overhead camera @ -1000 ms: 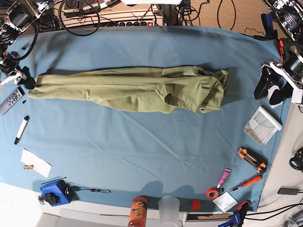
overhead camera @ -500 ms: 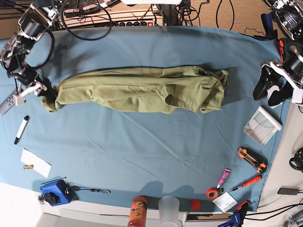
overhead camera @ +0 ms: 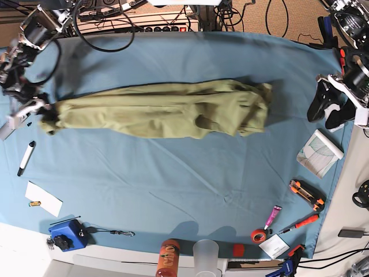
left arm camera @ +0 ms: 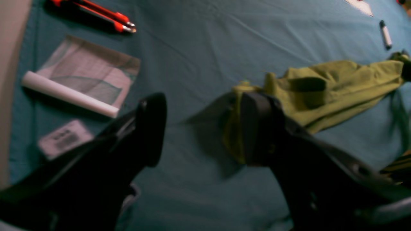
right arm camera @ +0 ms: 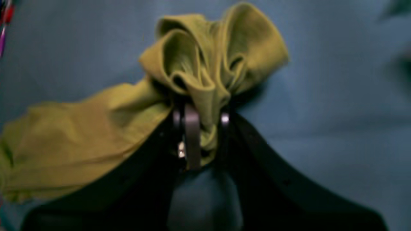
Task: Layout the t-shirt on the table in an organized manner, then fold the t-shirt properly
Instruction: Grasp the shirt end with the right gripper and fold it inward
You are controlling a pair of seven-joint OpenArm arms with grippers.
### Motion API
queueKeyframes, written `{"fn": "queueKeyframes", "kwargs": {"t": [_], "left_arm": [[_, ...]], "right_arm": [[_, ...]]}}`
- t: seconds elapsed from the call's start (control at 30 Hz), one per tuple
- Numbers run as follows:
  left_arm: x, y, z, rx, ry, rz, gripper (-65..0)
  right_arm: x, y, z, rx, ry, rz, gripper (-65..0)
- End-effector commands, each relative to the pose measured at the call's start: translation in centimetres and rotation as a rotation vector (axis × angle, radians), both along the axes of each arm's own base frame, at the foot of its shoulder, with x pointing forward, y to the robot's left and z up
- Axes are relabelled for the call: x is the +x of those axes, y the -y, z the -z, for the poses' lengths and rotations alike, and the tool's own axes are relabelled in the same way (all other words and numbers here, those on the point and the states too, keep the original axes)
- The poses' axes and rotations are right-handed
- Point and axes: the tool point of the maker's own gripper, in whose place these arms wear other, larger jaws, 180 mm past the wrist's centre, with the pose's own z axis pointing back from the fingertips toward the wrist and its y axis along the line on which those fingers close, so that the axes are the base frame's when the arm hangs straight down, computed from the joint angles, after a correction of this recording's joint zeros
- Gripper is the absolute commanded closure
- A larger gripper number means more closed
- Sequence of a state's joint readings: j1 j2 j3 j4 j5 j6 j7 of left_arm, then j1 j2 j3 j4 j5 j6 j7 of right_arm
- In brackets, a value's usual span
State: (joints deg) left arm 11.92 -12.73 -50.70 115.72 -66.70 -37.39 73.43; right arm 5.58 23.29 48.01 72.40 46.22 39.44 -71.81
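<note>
My right gripper is on the bunched fold. Next, I release that fold on the middle of the t-shirt's long crumpled band (overhead camera: 160,119).
The olive-green t-shirt (overhead camera: 167,107) lies stretched in a long crumpled band across the far half of the blue-covered table (overhead camera: 173,173). At its left end my right gripper (overhead camera: 45,118) is shut on a bunched fold. In the right wrist view the cloth (right arm camera: 208,57) is pinched between the fingertips, the gripper (right arm camera: 200,120) just above the table. My left gripper (overhead camera: 331,109) hovers open at the table's right edge, clear of the shirt. In the left wrist view that gripper (left arm camera: 205,128) holds nothing, and its right finger (left arm camera: 257,128) hides part of the t-shirt (left arm camera: 337,86).
A rolled paper pad (overhead camera: 320,153) and orange-handled tools (overhead camera: 305,194) lie by the right edge under the left arm. A marker (overhead camera: 26,157) and white card (overhead camera: 43,198) lie front left. A blue box (overhead camera: 66,234), bottle (overhead camera: 168,257), cup (overhead camera: 206,254) and tape (overhead camera: 258,235) line the front edge.
My right gripper swung in toward the centre, bunching the shirt's left end, then pulled back left, stretching it. The shirt's right end slid slightly left. The left arm stayed still.
</note>
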Motion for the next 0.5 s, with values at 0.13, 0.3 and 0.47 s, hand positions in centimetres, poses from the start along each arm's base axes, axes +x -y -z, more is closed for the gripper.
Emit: {"fn": "queueKeyframes", "kwargs": {"t": [0.13, 0.3, 0.47], "left_arm": [[0.0, 3.6, 0.3, -0.082, 0.013, 0.065, -36.9], [-0.2, 7.1, 2.3, -0.071, -0.057, 0.156, -36.9], [0.1, 5.6, 3.7, -0.003, -0.107, 0.085, -36.9]], "right_arm": [[1.6, 0.8, -7.5, -0.189, 0.167, -0.036, 0.0], [1.1, -2.3, -8.7, -0.309, 0.151, -0.156, 0.0], [0.6, -6.9, -9.7, -0.426, 0.154, -0.323, 0.0]]}}
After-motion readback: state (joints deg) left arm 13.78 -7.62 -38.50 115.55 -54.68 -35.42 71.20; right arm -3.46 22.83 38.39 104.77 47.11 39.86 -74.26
